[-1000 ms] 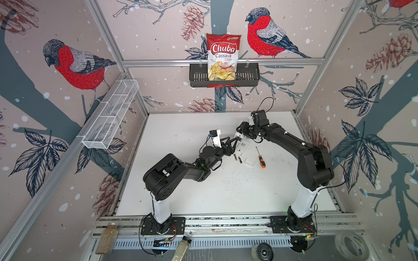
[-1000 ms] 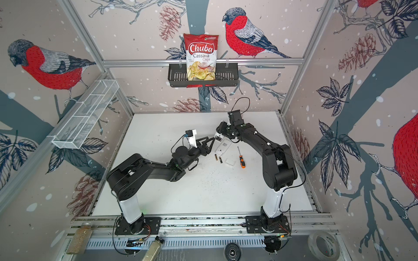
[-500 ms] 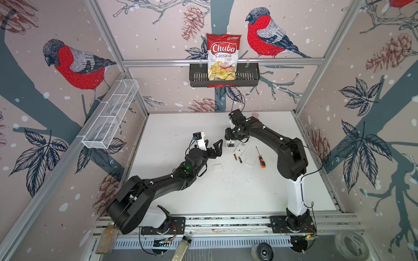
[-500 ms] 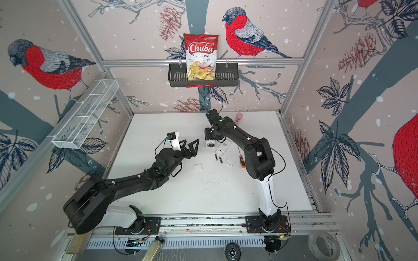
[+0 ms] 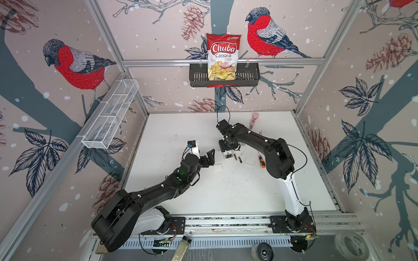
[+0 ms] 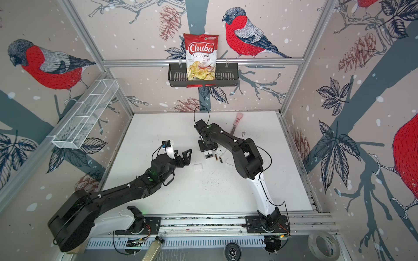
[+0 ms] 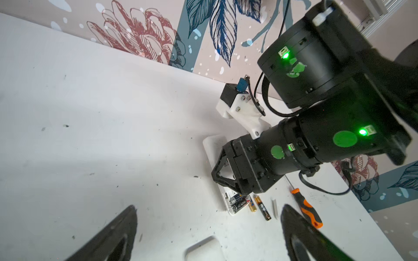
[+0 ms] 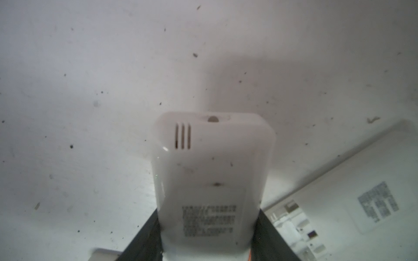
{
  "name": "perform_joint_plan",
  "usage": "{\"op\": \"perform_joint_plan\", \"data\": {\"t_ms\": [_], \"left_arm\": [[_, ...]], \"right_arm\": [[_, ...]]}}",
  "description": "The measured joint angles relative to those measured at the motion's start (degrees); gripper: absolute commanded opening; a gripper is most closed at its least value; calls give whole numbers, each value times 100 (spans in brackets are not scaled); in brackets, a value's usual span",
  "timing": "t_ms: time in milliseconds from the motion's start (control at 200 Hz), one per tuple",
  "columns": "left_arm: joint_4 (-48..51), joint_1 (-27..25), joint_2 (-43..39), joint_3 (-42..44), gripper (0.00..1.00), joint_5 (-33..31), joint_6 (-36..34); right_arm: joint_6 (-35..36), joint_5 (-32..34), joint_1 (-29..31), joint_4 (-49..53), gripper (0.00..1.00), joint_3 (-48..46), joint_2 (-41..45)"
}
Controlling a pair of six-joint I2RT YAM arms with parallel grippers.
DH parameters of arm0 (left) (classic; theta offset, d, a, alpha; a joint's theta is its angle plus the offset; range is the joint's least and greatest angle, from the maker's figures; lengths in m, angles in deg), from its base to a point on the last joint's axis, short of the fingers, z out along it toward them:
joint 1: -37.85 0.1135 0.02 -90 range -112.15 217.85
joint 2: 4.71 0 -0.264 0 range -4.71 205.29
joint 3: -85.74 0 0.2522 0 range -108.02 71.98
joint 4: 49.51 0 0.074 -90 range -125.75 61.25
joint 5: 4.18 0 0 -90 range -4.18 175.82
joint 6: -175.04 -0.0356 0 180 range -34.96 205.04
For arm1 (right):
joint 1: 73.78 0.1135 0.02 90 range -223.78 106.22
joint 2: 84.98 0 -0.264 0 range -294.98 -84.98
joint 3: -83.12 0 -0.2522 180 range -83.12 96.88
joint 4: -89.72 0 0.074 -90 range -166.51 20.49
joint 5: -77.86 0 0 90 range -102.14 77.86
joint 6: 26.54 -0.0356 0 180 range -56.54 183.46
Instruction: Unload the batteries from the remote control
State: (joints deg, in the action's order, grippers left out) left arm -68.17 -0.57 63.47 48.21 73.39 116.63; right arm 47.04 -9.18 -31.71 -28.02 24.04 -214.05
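Note:
Next, my right gripper sets the white remote control down on the table (image 5: 225, 158) (image 8: 175, 225) between the white battery cover and the loose batteries.
My right gripper (image 8: 208, 228) is shut on a white remote control (image 8: 212, 162), which it holds back side up just above the table; in both top views the gripper (image 5: 227, 148) covers most of it. The remote's open end (image 7: 228, 203) still holds two dark batteries (image 7: 237, 202). Two more batteries (image 7: 251, 203) (image 7: 263, 209) lie loose on the table right beside that end (image 5: 237, 158). My left gripper (image 7: 209, 206) hangs wide open and empty, a short way left of the remote (image 6: 185, 158).
A white battery cover (image 5: 218, 167) lies just in front of the left gripper. An orange-handled screwdriver (image 5: 261, 161) and a small white piece (image 5: 250, 161) lie right of the batteries. A second white remote (image 8: 362, 192) lies behind. A pink-handled tool (image 5: 253, 119) rests near the back wall.
The left arm has drawn back to the left, away from the remote, and its gripper has opened wide. The right gripper has shifted left with the remote in its grip.

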Motion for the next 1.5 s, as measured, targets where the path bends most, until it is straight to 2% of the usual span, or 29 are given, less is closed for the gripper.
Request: {"op": "perform_joint_plan", "data": {"t_ms": [295, 560, 1031, 1211, 1501], "left_arm": [[57, 109, -487, 470, 97, -247, 105], [55, 125, -490, 542, 97, -260, 105], [111, 184, -332, 413, 97, -267, 146], [175, 188, -328, 369, 97, -299, 149], [219, 188, 13, -31, 97, -299, 151]], "right_arm": [[13, 11, 306, -4, 24, -299, -24], [-2, 15, 367, -103, 29, -531, 4], [20, -15, 407, -511, 62, -909, 199], [109, -155, 372, -791, 69, -1209, 396], [72, -354, 131, -1344, 74, -1843, 1176]]}}
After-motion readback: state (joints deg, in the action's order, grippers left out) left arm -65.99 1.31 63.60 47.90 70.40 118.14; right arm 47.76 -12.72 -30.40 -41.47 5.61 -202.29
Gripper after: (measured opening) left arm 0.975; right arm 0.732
